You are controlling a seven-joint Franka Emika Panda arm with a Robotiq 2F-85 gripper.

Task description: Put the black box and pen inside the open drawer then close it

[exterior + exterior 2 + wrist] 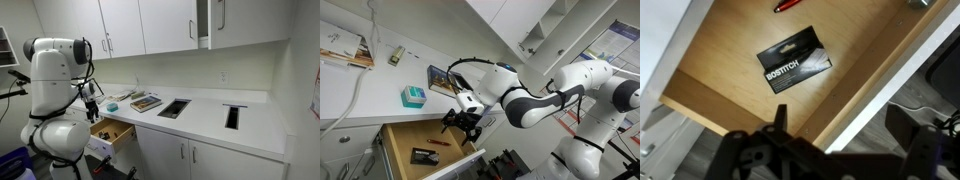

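Note:
The robot's gripper should next go just outside the drawer's white front point(99, 143) point(888, 88) and close there empty, because its closed fingers can push the drawer shut.
The drawer point(720, 70) stands open, with a light wooden inside and a white front point(890, 70). Inside it lies the black box point(794, 60), lettered BOSTITCH, flat on the wood. A red pen point(787, 5) rests beyond it at the wrist view's top edge. In an exterior view both the black box point(424, 155) and the pen point(433, 143) show in the drawer point(405, 140). My gripper point(840, 125) hangs open and empty above the drawer's front edge, apart from the box. In both exterior views the gripper point(465, 122) point(93, 108) hovers just over the drawer point(112, 130).
A colourful book point(146, 102) lies on the white worktop point(205, 112) behind the drawer, and a teal box point(413, 96) stands next to it. Two black cut-outs point(173, 108) point(232, 116) sit in the worktop. White cabinet doors point(165, 158) run below.

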